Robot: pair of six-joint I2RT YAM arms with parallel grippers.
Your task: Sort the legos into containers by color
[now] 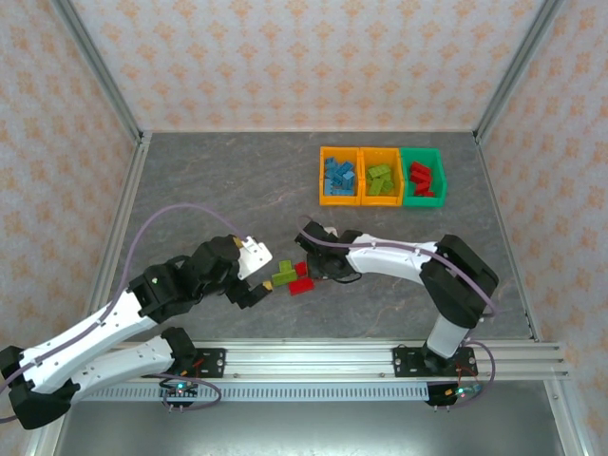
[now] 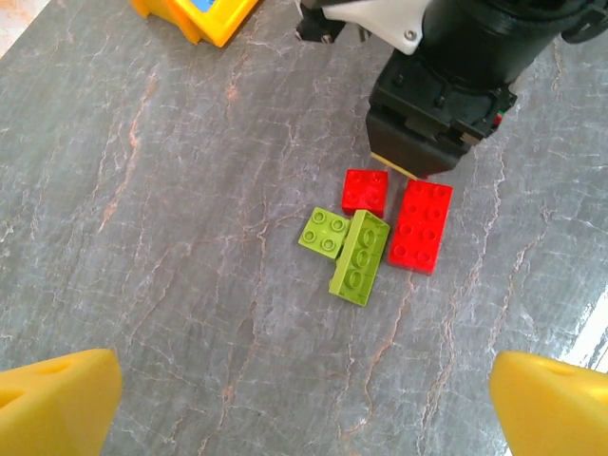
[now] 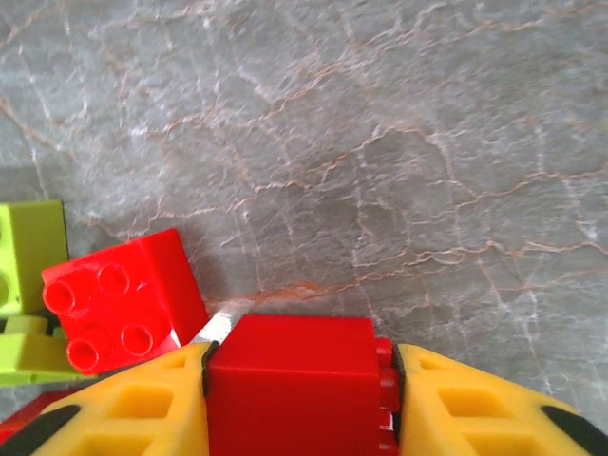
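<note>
Next, my right gripper sets the red lego down among the red legos in the green container (image 1: pixel 419 179).
My right gripper (image 3: pixel 300 359) is shut on a red lego (image 3: pixel 290 380) that lies on its side, studs against the right finger. Just left of it sit a small red lego (image 3: pixel 119 309) and a lime green lego (image 3: pixel 28 256). In the left wrist view a small red lego (image 2: pixel 366 190), a long red lego (image 2: pixel 420 226) and two green legos (image 2: pixel 324 231) (image 2: pixel 360 256) lie clustered just in front of the right gripper (image 2: pixel 418 161). My left gripper (image 2: pixel 306 404) is open, a short way before the cluster. From above, the left gripper (image 1: pixel 260 276) and right gripper (image 1: pixel 306 258) flank the legos (image 1: pixel 285 276).
Three joined containers stand at the back right: an orange one (image 1: pixel 324 198) with blue legos, an orange one (image 1: pixel 381 152) with green legos, a green one (image 1: pixel 443 177) with red legos. An orange bin corner (image 2: pixel 204 19) shows in the left wrist view. Metal rails frame the table.
</note>
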